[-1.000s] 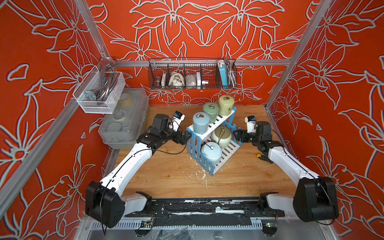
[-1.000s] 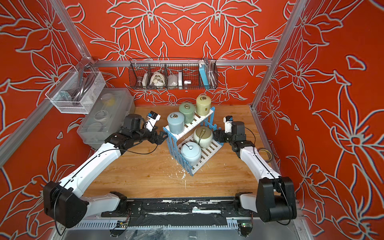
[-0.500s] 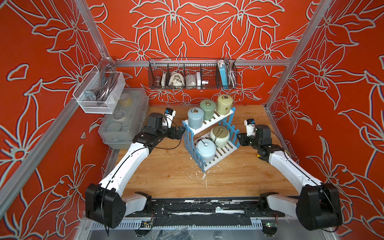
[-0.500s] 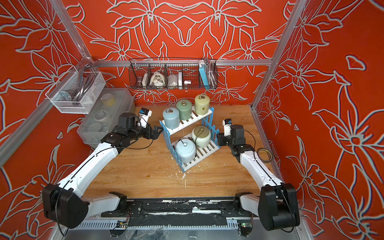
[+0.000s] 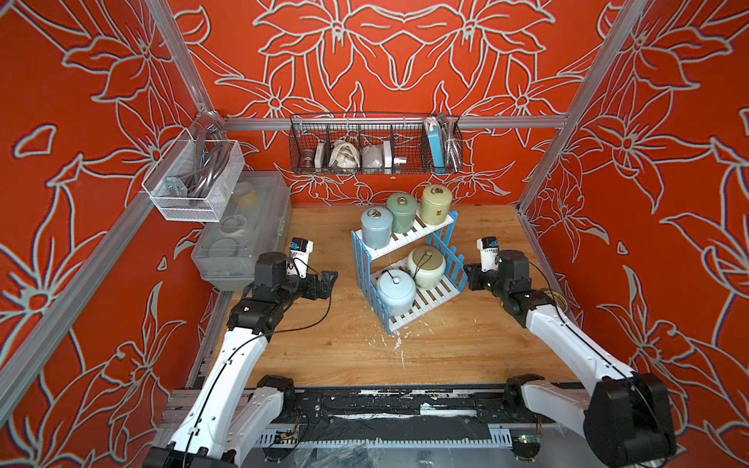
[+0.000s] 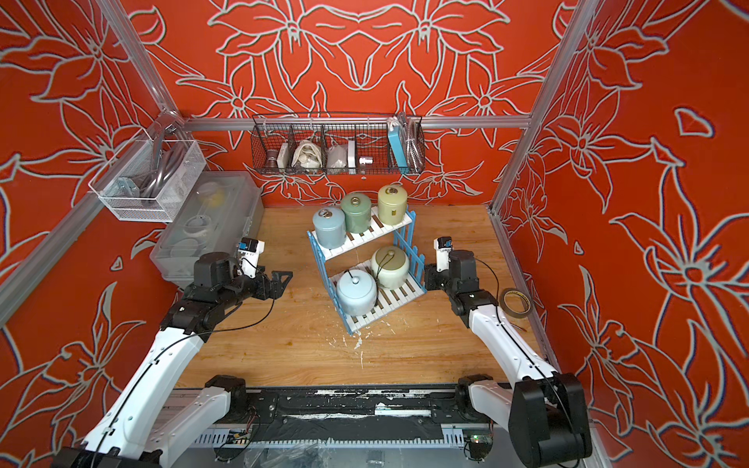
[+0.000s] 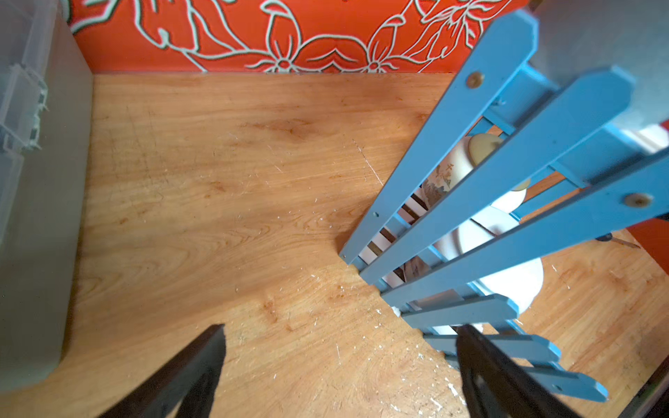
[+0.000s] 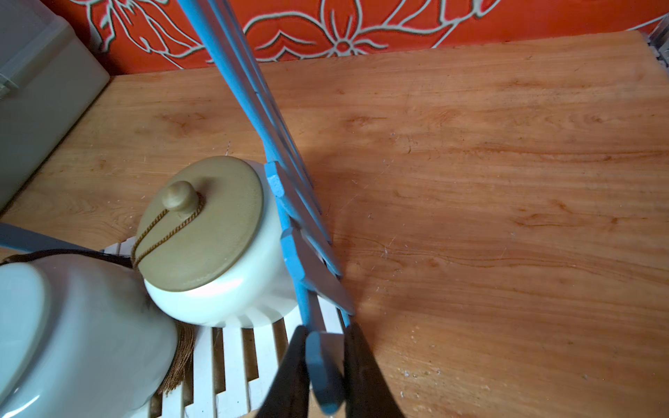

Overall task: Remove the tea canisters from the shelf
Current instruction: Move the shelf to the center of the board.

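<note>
Next, my right gripper takes the picket deeper (image 8: 326, 321) and turns the shelf square, since it is holding the front picket by its tip and the shelf stands crooked.
The shelf (image 5: 362, 263) (image 6: 320, 259) stands askew mid-table. Its upper tier carries three small tea canisters: blue-grey (image 5: 376, 227), sage green (image 5: 401, 212) and cream (image 5: 435, 204). On the lower tier sit a squat pale blue canister (image 5: 395, 291) and a squat cream one (image 5: 425, 267) (image 8: 217, 253). My right gripper (image 5: 470, 277) (image 8: 327, 327) is shut on a blue picket of the shelf's right side. Left of the shelf, a little apart from it, my left gripper (image 5: 330, 283) (image 7: 342, 327) is open and holds nothing.
A clear lidded box (image 5: 243, 231) lies along the left wall, a white mesh basket (image 5: 190, 182) hanging above it. On the back wall hangs a black wire basket (image 5: 377, 150). A tape roll (image 6: 514, 302) lies by the right wall. White flecks dot the wood near the shelf.
My right gripper has shut on the shelf's picket. The shelf has turned and slid left and back. My left gripper has drawn away from the shelf's left side.
</note>
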You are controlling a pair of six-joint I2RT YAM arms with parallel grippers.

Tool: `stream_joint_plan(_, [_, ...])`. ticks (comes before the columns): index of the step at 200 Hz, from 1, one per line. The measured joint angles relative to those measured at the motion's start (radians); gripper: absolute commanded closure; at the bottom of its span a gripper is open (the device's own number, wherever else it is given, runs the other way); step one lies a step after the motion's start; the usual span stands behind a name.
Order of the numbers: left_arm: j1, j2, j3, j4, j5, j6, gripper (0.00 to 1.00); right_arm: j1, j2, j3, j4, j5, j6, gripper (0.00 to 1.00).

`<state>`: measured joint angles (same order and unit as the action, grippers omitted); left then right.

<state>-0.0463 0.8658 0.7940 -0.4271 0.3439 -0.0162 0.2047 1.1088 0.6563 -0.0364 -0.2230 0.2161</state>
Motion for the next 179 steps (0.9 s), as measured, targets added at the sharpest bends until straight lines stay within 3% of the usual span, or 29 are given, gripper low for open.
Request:
stream_joint_plan(21, [0.019, -0.006, -0.037, 0.001, 0.026, 0.001, 0.02, 0.026, -0.032, -0.027, 0.007, 0.006, 0.010, 0.88])
stream_joint_plan(62, [0.041, -0.011, -0.054, 0.018, 0.043, 0.000, 0.02, 0.082, -0.113, -0.074, -0.018, 0.015, 0.053, 0.73])
stream_joint_plan(118, [0.052, -0.014, -0.058, 0.026, 0.060, -0.009, 0.02, 0.100, -0.198, -0.072, -0.106, 0.027, 0.033, 0.35])
stream_joint_plan(179, [0.052, -0.017, -0.057, 0.025, 0.060, -0.011, 0.02, 0.100, -0.049, -0.001, -0.077, 0.066, -0.056, 0.29])
